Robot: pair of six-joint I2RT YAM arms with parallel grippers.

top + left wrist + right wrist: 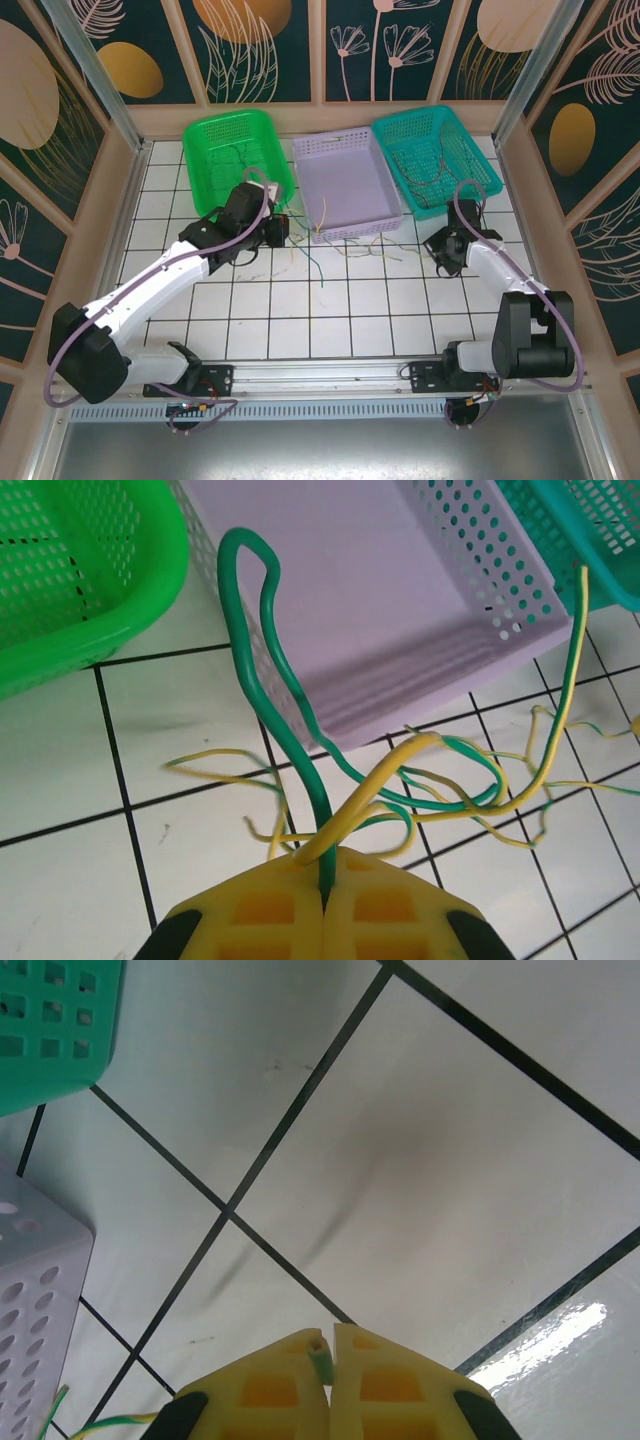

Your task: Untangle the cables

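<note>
My left gripper needs to set the thick green cable free on the white tiles point(313, 281) in front of the near corner of the lilac basket.
The cables point(350, 246) lie as a loose tangle of green and yellow wires on the white tiles in front of the lilac basket point(345, 185). My left gripper point(279, 231) sits at the tangle's left end. In the left wrist view it point(325, 868) is shut on a thick green cable point(262, 660) that loops up over the lilac basket point(400, 590), and a yellow cable point(400, 768) comes out from the jaws beside it. My right gripper point(441, 251) is at the tangle's right end. In the right wrist view it point(331, 1344) is shut on a short pale green wire end point(321, 1361).
A green basket point(235, 150) stands at the back left and a teal basket point(436, 158) at the back right, both with some wires inside. Wooden walls and metal posts ring the tiled table. Bare tiles point(330, 320) stretch between the tangle and the arm bases.
</note>
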